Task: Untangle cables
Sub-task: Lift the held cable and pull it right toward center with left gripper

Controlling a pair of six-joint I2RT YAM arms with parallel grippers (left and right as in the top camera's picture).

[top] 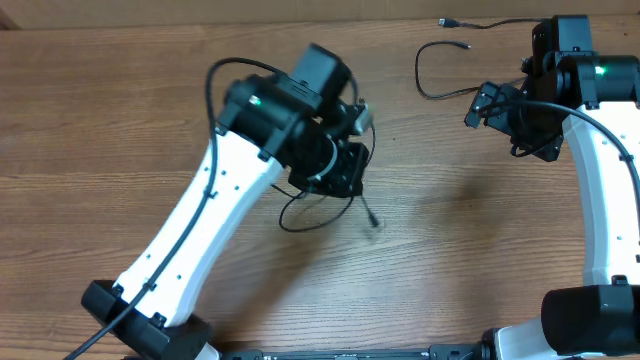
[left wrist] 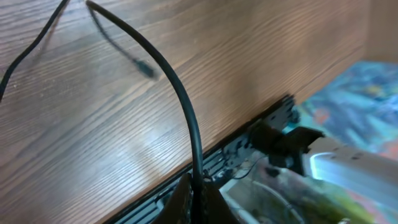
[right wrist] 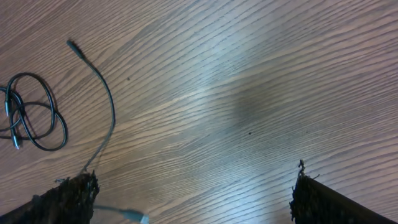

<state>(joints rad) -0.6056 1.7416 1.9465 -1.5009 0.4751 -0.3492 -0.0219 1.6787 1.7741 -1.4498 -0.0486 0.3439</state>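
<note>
Next, my left gripper lets go of the thin black cable on the bare wood (top: 258,268) between its loop and the table's front edge.
Thin black cables lie in two places. One cable (top: 300,215) loops on the table under my left gripper (top: 345,165), with a plug end (top: 372,218) beside it. In the left wrist view my left gripper (left wrist: 198,198) is shut on this cable (left wrist: 180,93), which arcs up and away; a plug end (left wrist: 146,70) lies on the wood. Another loose cable (top: 430,85) curves at the back, left of my right gripper (top: 490,105). My right gripper (right wrist: 186,199) is open and empty above bare wood. A small coil (right wrist: 31,115) and a strand (right wrist: 106,93) lie to its left.
A further thin cable with a plug (top: 447,22) runs along the back edge of the wooden table (top: 120,120). The table's front edge and a dark rail (left wrist: 249,134) show in the left wrist view, with coloured clutter beyond.
</note>
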